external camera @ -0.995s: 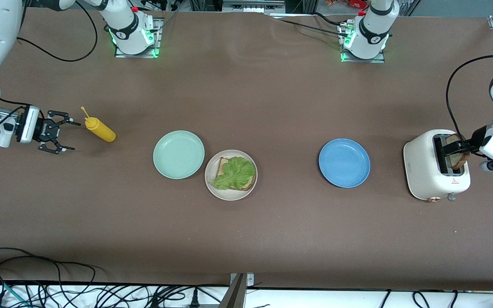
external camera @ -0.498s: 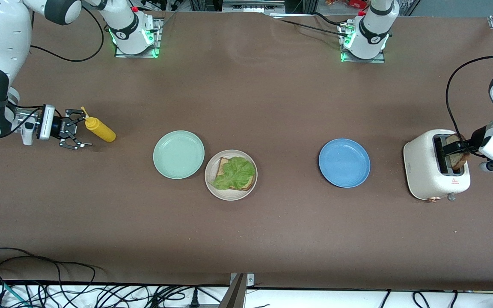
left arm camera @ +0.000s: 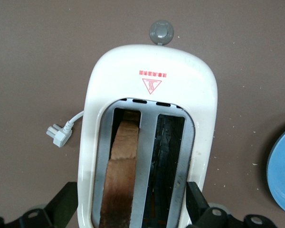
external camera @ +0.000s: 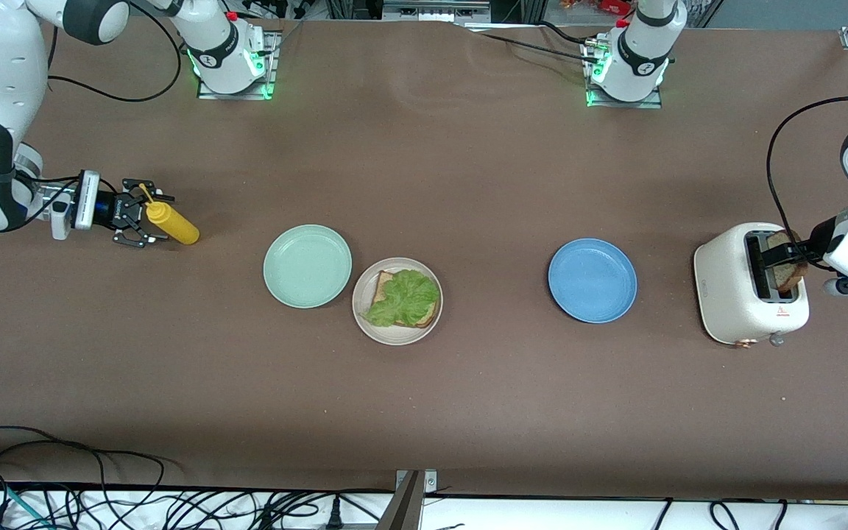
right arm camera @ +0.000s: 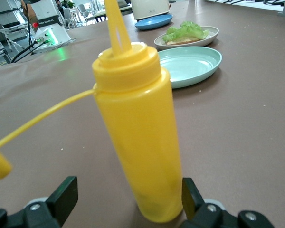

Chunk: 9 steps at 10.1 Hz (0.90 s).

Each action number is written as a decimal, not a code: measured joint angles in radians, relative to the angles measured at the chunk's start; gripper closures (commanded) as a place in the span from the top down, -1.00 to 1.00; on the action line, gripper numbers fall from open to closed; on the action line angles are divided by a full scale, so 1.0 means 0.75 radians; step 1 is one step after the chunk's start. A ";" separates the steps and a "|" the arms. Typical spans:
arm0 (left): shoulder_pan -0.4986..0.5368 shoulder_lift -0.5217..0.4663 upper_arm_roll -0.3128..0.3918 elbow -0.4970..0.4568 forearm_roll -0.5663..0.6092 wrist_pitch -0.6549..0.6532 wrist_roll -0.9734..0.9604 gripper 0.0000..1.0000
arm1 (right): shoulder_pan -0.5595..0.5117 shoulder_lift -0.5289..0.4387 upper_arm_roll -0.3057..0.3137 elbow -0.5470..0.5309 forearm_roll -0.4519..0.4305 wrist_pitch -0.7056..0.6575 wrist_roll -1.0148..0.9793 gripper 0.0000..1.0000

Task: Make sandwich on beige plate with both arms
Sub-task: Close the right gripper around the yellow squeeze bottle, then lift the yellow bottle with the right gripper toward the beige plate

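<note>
Next, I will close my right gripper on the lower half of the yellow squeeze bottle's body (external camera: 177, 225) (right arm camera: 154, 178), well below its nozzle.
The beige plate (external camera: 397, 333) holds one bread slice (external camera: 381, 287) with a green lettuce leaf (external camera: 403, 296) on top. A second bread slice (external camera: 792, 271) (left arm camera: 123, 171) stands in one slot of the white toaster (external camera: 740, 294) (left arm camera: 152, 66) at the left arm's end of the table. My left gripper (external camera: 777, 258) (left arm camera: 131, 209) hangs open over that toaster, its fingers spread to either side of the slots. My right gripper (external camera: 143, 218) (right arm camera: 128, 202) is open, with a finger on each side of an upright yellow squeeze bottle (external camera: 174, 224) (right arm camera: 137, 142).
A mint green plate (external camera: 307, 266) (right arm camera: 190, 66) sits beside the beige plate, toward the right arm's end. A blue plate (external camera: 592, 280) lies between the beige plate and the toaster. The bottle's cap (right arm camera: 0, 164) dangles on its tether. The toaster's plug (left arm camera: 57, 135) lies loose.
My right gripper has slid along the table toward the yellow bottle and now brackets it. The left arm, bread and plates have stayed put.
</note>
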 measured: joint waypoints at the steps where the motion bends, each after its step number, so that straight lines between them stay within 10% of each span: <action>1: 0.000 0.000 0.000 0.000 0.000 0.000 0.000 1.00 | 0.002 0.000 0.014 0.000 0.020 0.000 0.000 0.94; 2: 0.000 0.000 0.000 0.000 0.000 0.000 0.000 1.00 | 0.003 0.000 0.026 0.000 0.035 0.001 0.000 0.69; 5: 0.001 0.001 0.000 0.000 0.000 0.000 0.000 1.00 | 0.005 0.000 0.059 0.000 0.078 0.012 0.000 -1.00; 9: 0.001 0.002 0.000 0.000 0.000 0.000 0.000 1.00 | 0.070 -0.007 0.061 0.045 0.117 0.088 0.039 -1.00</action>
